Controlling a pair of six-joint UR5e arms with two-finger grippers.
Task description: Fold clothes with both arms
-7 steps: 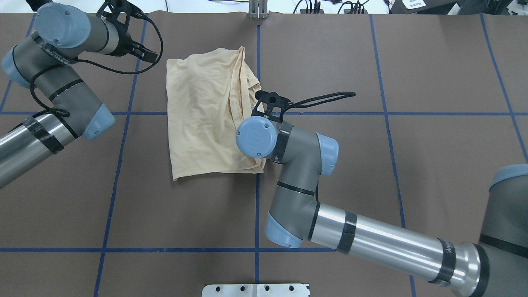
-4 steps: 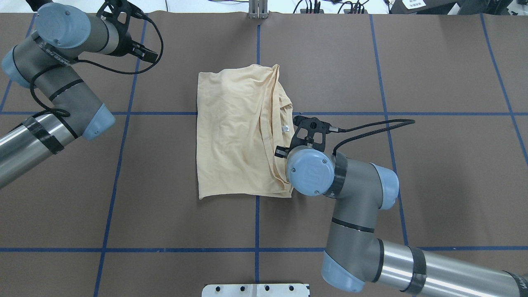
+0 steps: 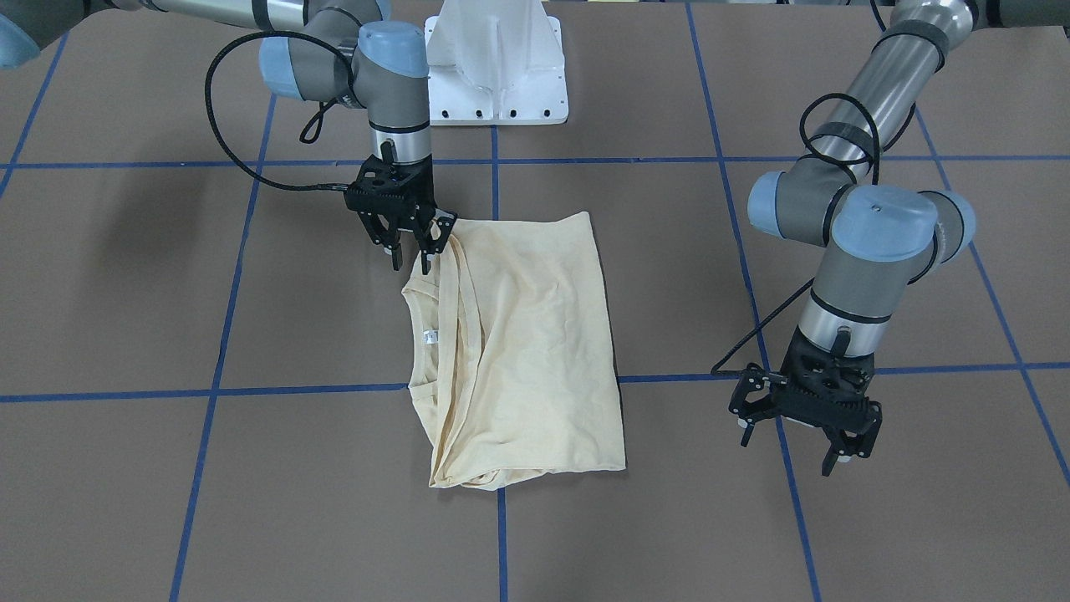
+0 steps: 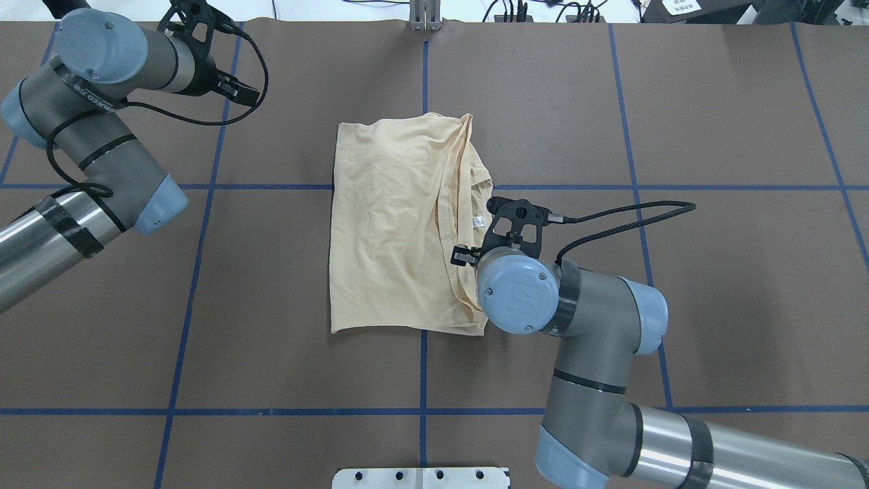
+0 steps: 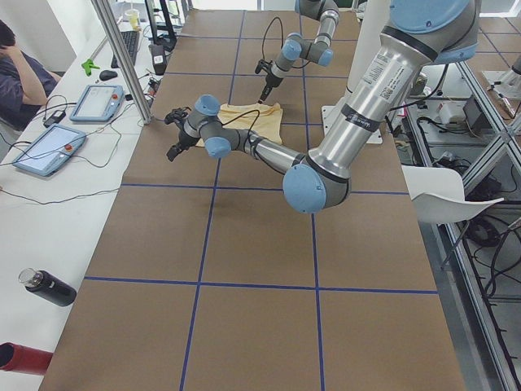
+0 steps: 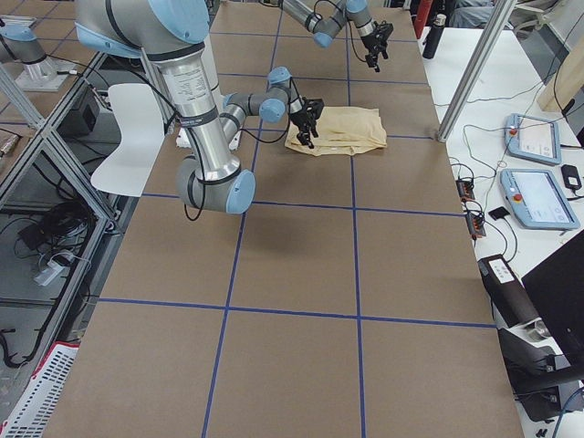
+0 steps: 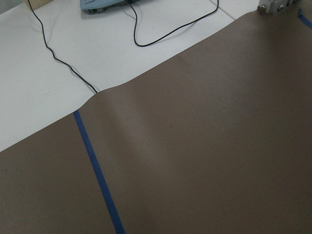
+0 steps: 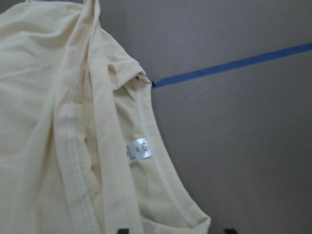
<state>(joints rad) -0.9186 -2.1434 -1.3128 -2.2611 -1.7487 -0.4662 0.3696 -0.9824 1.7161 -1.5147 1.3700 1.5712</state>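
Observation:
The shirt's top hem is bunched up short of the white label. My right gripper needs to leave the shirt's corner, pinch that hem [image 8: 80, 187] and pull it over.
The pale cream-yellow shirt [image 4: 394, 224] lies folded into a rough rectangle in the middle of the brown table, print hidden. Its neckline and small white label [image 3: 431, 337] face the right arm's side. My right gripper [image 3: 413, 257] stands open at the shirt's near corner. In the right wrist view its fingertips [image 8: 124, 229] are partly open, with the shirt's [image 8: 58, 122] neckline edge lying between them. My left gripper [image 3: 802, 435] hangs open over bare table, well away from the shirt, holding nothing. The left wrist view shows only table and the white bench with a tablet and cables.
A white pedestal base [image 3: 497, 75] stands at the robot's edge of the table. Blue tape lines [image 4: 424, 380] grid the brown surface. Beyond the far edge, a white bench holds tablets [image 5: 98, 102] and cables, with a person [image 5: 16, 65] seated there.
My right arm has swung to the right in the overhead view and the shirt has slid that way with it, slowing at the end. The left arm has barely moved.

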